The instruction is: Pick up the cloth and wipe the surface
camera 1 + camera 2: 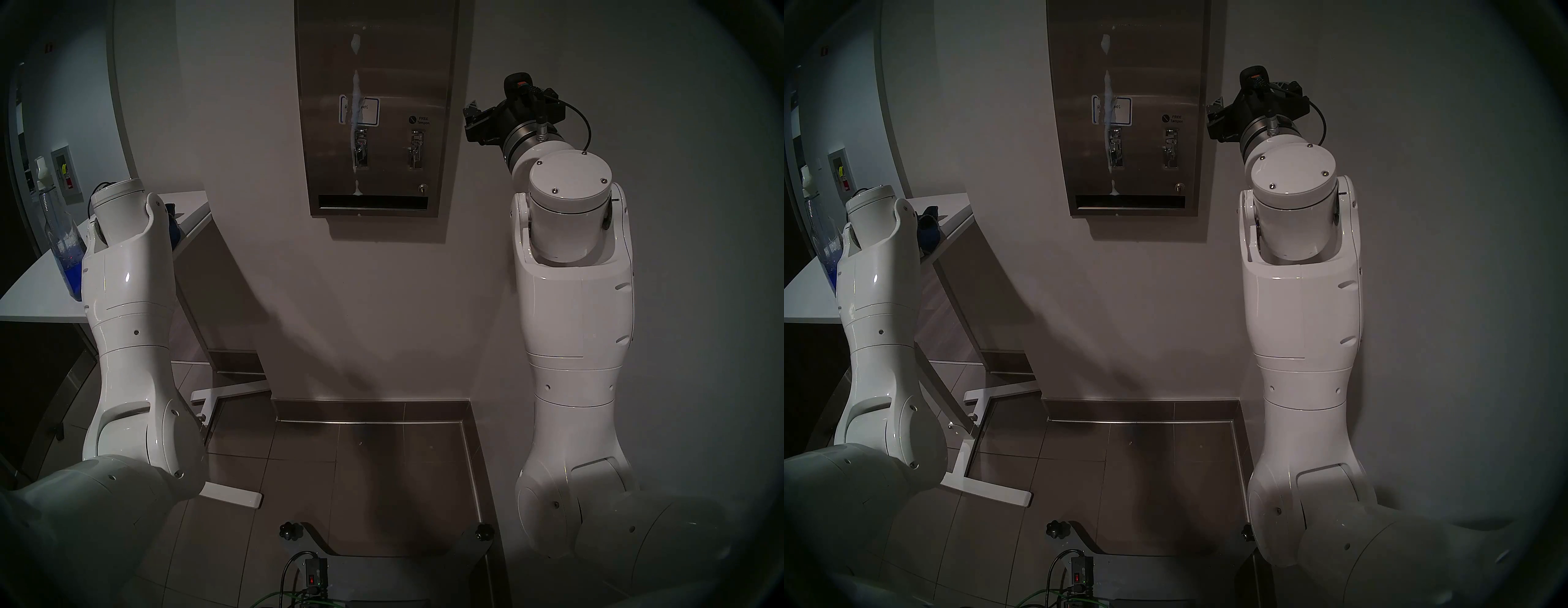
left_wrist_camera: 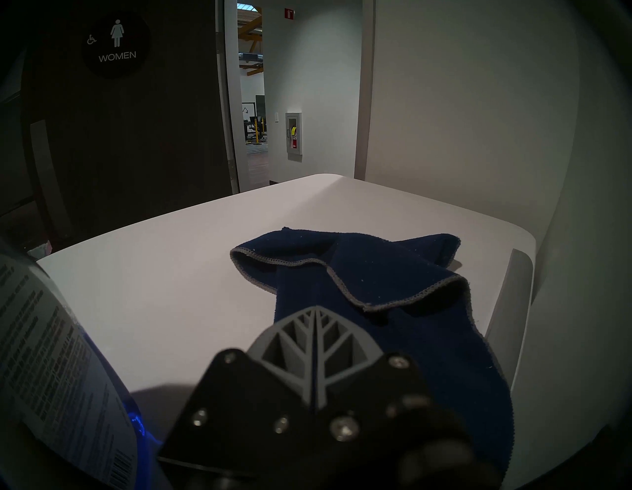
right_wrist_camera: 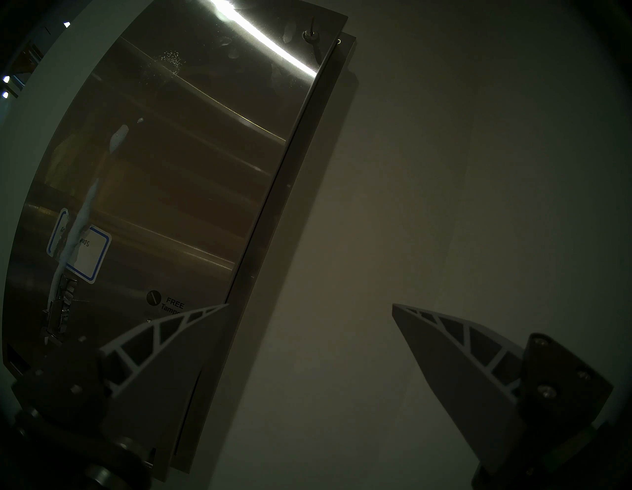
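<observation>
The left gripper's fingers are closed and empty next to the navy cloth's edge, so the robot should open them and pinch a fold from the cloth's body [image 2: 404,333] before lifting.
The navy cloth [image 2: 386,273], with grey stitched edges, lies bunched on the white table [image 2: 154,273] near its right corner. My left gripper [image 2: 315,309] has its fingers pressed together, tips down in the cloth. In the head views the left arm hides the gripper, and only part of the cloth [image 1: 172,229] [image 1: 928,233] shows. The steel dispenser panel [image 1: 394,63] [image 3: 191,154] hangs on the wall with a white foam streak [image 1: 356,123] running down over its label and left lever. My right gripper [image 3: 309,304] [image 1: 470,115] is open and empty beside the panel's right edge.
A clear spray bottle [image 1: 63,246] with blue liquid stands on the table beside my left arm; its label [image 2: 51,376] fills the left of the left wrist view. The table's legs [image 1: 229,390] stand on the tiled floor. A dark door marked WOMEN [image 2: 116,44] is behind the table.
</observation>
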`<action>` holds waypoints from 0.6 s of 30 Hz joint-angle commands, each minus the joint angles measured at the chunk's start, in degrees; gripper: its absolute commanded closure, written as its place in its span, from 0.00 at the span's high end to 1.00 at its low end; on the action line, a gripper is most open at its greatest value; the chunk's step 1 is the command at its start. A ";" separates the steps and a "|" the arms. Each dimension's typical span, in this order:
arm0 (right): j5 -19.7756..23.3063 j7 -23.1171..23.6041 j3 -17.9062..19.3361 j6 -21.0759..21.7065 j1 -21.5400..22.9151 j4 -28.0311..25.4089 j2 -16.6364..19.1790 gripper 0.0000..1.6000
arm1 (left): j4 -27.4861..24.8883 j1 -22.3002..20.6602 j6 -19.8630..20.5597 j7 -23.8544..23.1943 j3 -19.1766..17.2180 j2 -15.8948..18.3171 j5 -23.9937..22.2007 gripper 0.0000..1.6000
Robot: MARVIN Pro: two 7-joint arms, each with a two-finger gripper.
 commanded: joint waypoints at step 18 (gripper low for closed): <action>-0.02 -0.05 0.04 -0.21 1.58 -1.41 -0.08 1.00 | -2.20 -3.04 4.18 -0.16 -4.40 -2.49 -3.84 1.00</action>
